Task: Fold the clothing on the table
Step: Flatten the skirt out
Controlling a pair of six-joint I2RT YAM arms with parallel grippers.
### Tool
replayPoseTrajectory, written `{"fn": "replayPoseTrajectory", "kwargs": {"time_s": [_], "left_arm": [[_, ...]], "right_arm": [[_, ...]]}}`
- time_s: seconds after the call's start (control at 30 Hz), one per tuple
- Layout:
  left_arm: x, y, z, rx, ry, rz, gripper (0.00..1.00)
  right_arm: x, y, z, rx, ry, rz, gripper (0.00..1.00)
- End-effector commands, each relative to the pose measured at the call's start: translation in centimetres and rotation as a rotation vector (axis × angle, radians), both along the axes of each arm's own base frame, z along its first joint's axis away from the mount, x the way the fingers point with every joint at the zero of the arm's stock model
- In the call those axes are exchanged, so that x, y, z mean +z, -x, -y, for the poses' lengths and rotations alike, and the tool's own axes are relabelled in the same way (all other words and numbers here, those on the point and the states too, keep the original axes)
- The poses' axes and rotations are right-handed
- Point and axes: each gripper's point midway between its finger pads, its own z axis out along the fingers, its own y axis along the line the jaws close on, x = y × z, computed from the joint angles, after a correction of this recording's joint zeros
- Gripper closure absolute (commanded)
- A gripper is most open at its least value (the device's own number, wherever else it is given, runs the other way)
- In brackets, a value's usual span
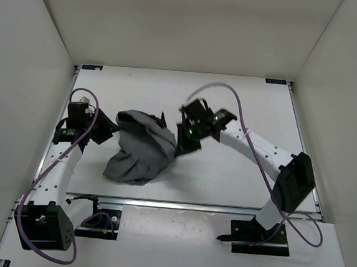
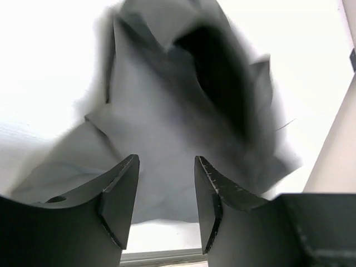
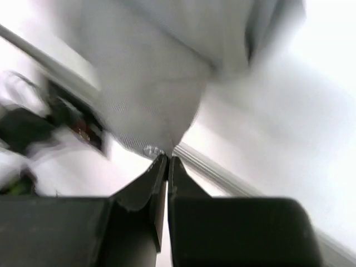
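Note:
The left gripper needs to close on the clothing's side edge (image 1: 121,135) (image 2: 108,83) just below its far folded corner, opposite the corner that the right gripper holds.
The clothing (image 1: 141,149), dark grey and crumpled, lies bunched left of centre on the white table (image 1: 231,175), with its right side lifted. My right gripper (image 1: 180,147) is at that right edge. In the right wrist view it (image 3: 168,158) is shut on a pinched corner of the clothing (image 3: 156,83), which hangs from the fingertips. My left gripper (image 1: 107,130) is at the garment's upper left edge. In the left wrist view it (image 2: 167,161) stands open, the clothing (image 2: 167,111) lying just beyond its fingers and nothing between them.
White walls enclose the table on three sides. A metal rail (image 1: 191,205) runs along the near edge, just behind the arm bases (image 1: 260,234). Purple cables (image 1: 43,178) loop beside the left arm and over the right arm.

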Motion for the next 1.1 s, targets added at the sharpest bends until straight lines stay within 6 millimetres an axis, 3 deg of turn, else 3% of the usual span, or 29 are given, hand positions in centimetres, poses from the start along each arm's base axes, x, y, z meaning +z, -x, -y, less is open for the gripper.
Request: {"fn": "replayPoseTrajectory", "kwargs": {"time_s": [0.0,0.03,0.1,0.13,0.3,0.57,0.73,0.93,0.97,1.03,1.07], "left_arm": [[-0.4,1.4,-0.1,-0.024,-0.048,-0.010,0.44],[-0.3,1.4,0.4,-0.039,-0.032,0.001,0.44],[-1.6,2.2,1.9,-0.087,0.004,-0.023,0.45],[-1.8,2.5,3.5,-0.140,-0.002,-0.015,0.45],[-4.1,3.1,5.7,-0.177,-0.024,-0.037,0.45],[-7.1,2.3,4.4,-0.082,-0.093,-0.086,0.46],[-7.5,1.0,3.2,-0.031,-0.132,-0.079,0.45],[-9.5,-1.1,3.1,0.000,-0.159,-0.097,0.49],[-9.9,-1.7,3.4,-0.005,-0.149,-0.111,0.54],[-10.1,-2.8,4.2,-0.028,-0.131,-0.133,1.00],[-9.4,-4.3,4.2,-0.019,-0.130,-0.128,1.00]], "right_arm": [[-6.0,3.5,3.9,-0.077,-0.054,-0.162,1.00],[-4.7,3.0,4.3,-0.101,-0.119,-0.132,1.00],[-6.9,4.4,6.2,-0.132,-0.136,-0.196,1.00],[-6.6,4.4,6.4,-0.142,-0.168,-0.188,1.00],[-8.3,4.8,8.8,-0.200,-0.183,-0.223,1.00],[-8.0,4.3,8.9,-0.199,-0.218,-0.216,1.00],[-8.4,4.7,8.8,-0.190,-0.221,-0.234,1.00],[-8.6,5.1,8.9,-0.188,-0.230,-0.247,1.00],[-8.6,5.1,9.0,-0.189,-0.233,-0.250,1.00],[-8.1,4.8,9.1,-0.185,-0.250,-0.243,1.00],[-7.6,4.3,9.0,-0.183,-0.270,-0.244,1.00]]}}
